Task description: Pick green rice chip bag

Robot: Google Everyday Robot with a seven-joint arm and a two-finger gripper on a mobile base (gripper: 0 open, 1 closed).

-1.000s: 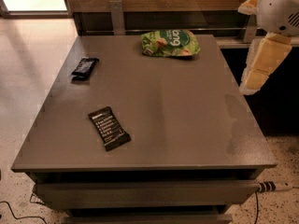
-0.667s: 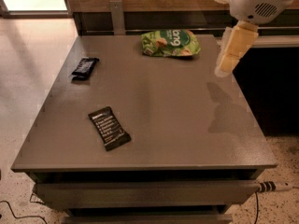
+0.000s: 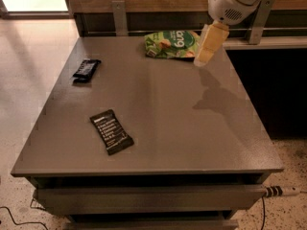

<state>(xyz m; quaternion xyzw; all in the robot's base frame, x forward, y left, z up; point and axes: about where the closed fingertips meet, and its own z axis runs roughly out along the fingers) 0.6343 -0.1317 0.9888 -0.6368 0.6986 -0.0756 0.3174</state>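
The green rice chip bag has its middle [image 3: 172, 45] about halfway between its ends. Next, my gripper closes on it there.
The green rice chip bag [image 3: 171, 44] lies at the far edge of the grey table [image 3: 158, 109], bright green with white lettering. My gripper [image 3: 206, 49] hangs from the white arm at the top right, its pale fingers pointing down just over the bag's right end, partly covering it. It holds nothing that I can see.
A flat black bar wrapper [image 3: 87, 69] lies at the far left of the table. Another black bar [image 3: 111, 131] lies at the front left. A wooden wall with metal brackets [image 3: 120, 16] runs behind the table. A dark counter [image 3: 268, 80] stands to the right.
The arm has swung left from the table's right edge and back toward the far edge, so the gripper now hangs over the bag's right end.
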